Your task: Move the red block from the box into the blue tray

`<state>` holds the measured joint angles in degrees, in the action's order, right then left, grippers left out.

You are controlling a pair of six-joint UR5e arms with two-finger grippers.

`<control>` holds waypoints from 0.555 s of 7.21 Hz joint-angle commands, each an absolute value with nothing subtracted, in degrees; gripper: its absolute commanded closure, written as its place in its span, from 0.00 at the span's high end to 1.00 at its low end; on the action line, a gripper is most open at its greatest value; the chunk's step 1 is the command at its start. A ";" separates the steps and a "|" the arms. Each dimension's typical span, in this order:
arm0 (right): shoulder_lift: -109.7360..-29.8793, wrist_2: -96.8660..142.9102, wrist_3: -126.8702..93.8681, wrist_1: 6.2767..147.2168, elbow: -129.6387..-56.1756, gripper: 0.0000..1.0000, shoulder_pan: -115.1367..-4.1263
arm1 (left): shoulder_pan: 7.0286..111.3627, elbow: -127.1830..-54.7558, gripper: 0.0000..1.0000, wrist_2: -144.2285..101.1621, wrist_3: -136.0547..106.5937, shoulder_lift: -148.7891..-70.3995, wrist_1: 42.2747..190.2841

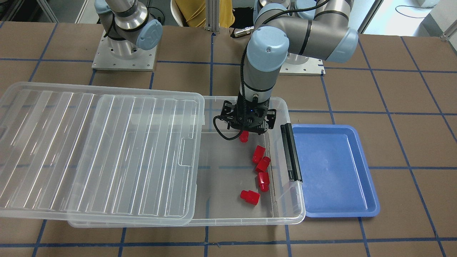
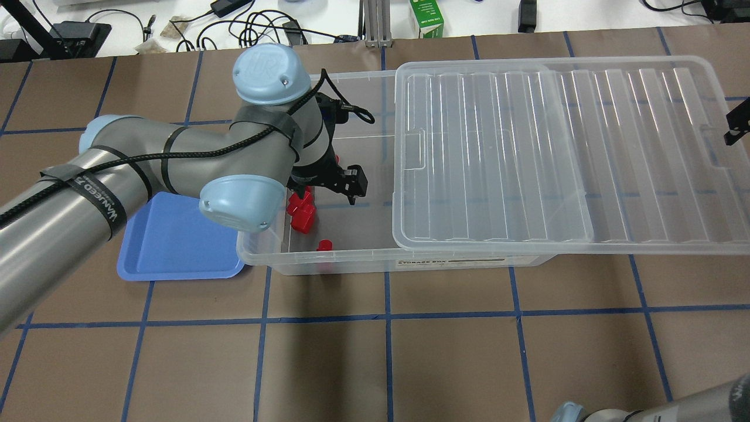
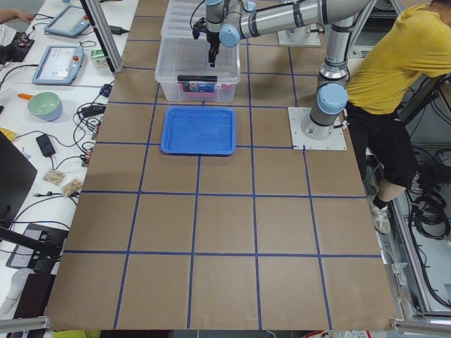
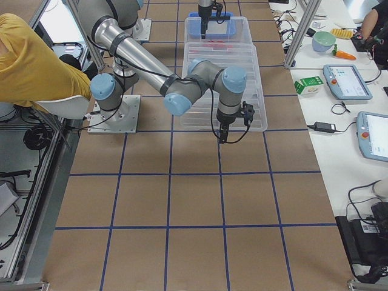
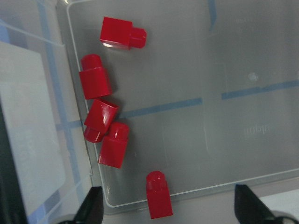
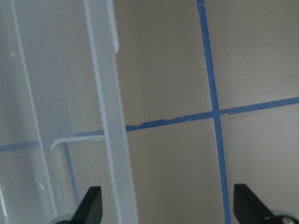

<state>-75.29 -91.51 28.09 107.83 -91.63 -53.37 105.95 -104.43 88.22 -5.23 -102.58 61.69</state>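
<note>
My left gripper needs to next move to close on the square body [image 1: 244,133] [image 5: 160,203] of the red block that lies apart from the row, by the side of the box nearest my base.
Several red blocks lie in the open end of the clear box [image 1: 285,217], near its latch wall. In the left wrist view one red block [image 5: 159,194] lies straight between my open fingertips [image 5: 93,205], and others [image 5: 96,82] lie in a loose row beyond it. My left gripper [image 1: 249,132] hangs open just above that block [image 1: 244,136], holding nothing. The blue tray [image 1: 332,171] lies empty beside the box's black latch [image 1: 291,151]. My right gripper [image 6: 168,210] is open and empty, beside the far end of the lid.
The ribbed clear lid [image 1: 96,153] lies slid over most of the box, leaving only the tray end uncovered. The right gripper [image 2: 735,126] hovers at the lid's outer edge. A person in yellow [image 3: 394,63] sits behind the robot bases.
</note>
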 commanded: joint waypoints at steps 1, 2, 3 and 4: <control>-77.16 -91.49 27.95 107.32 -90.97 1.00 -53.87 | 107.49 -107.91 1.00 88.24 -5.19 -103.45 60.38; -78.04 -91.58 27.78 105.75 -88.53 1.00 -54.83 | 107.32 -111.15 1.00 88.59 -3.36 -103.01 58.47; -78.92 -91.50 27.60 96.16 -83.11 1.00 -54.93 | 106.97 -114.31 1.00 88.33 -1.86 -103.09 53.66; -79.19 -91.49 27.60 87.71 -77.40 1.00 -55.37 | 106.88 -115.30 1.00 88.33 -2.54 -104.14 52.05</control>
